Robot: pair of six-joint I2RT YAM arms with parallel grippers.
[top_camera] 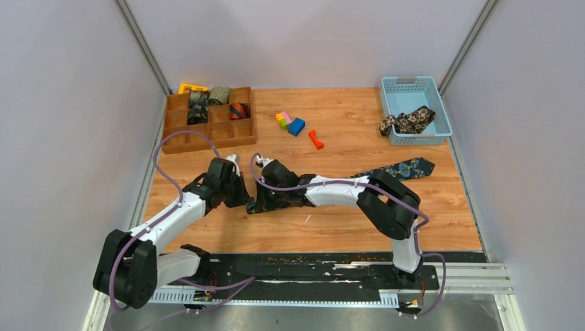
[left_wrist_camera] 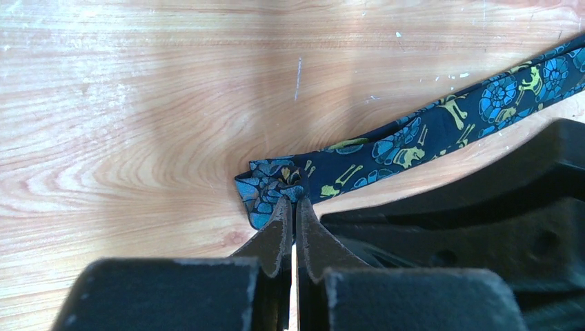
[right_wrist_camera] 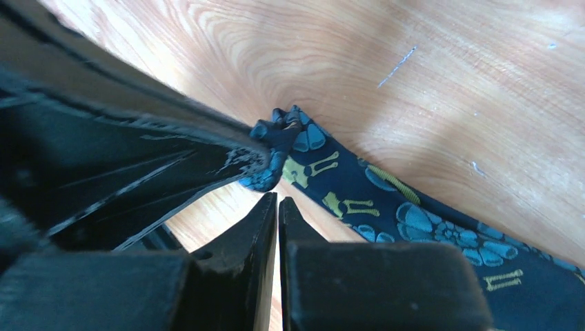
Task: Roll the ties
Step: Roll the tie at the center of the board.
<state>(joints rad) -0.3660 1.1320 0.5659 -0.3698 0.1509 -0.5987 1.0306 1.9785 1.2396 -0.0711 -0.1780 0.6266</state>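
Note:
My left gripper will open because the tie's folded end is bunching up in it, and my right gripper will then pinch that same folded end (left_wrist_camera: pixel 295 176).
A navy tie (top_camera: pixel 407 167) with gold-teal paisley lies flat across the table, its wide end toward the right. Its narrow end (left_wrist_camera: pixel 265 186) is folded over into a small bunch. My left gripper (left_wrist_camera: pixel 293 198) is shut on that bunch, seen in the top view at mid-table (top_camera: pixel 247 200). My right gripper (right_wrist_camera: pixel 277 200) is shut with nothing between its fingers; it points at the tie (right_wrist_camera: pixel 414 221) just short of the bunch and sits beside the left gripper (top_camera: pixel 262 204). A black-tan floral tie (top_camera: pixel 407 122) hangs over the blue basket's left side.
A wooden compartment tray (top_camera: pixel 207 141) at the back left holds several rolled ties (top_camera: pixel 219 94). The blue basket (top_camera: pixel 414 86) stands at the back right. Small coloured blocks (top_camera: pixel 290 123) and an orange piece (top_camera: pixel 316 139) lie between them.

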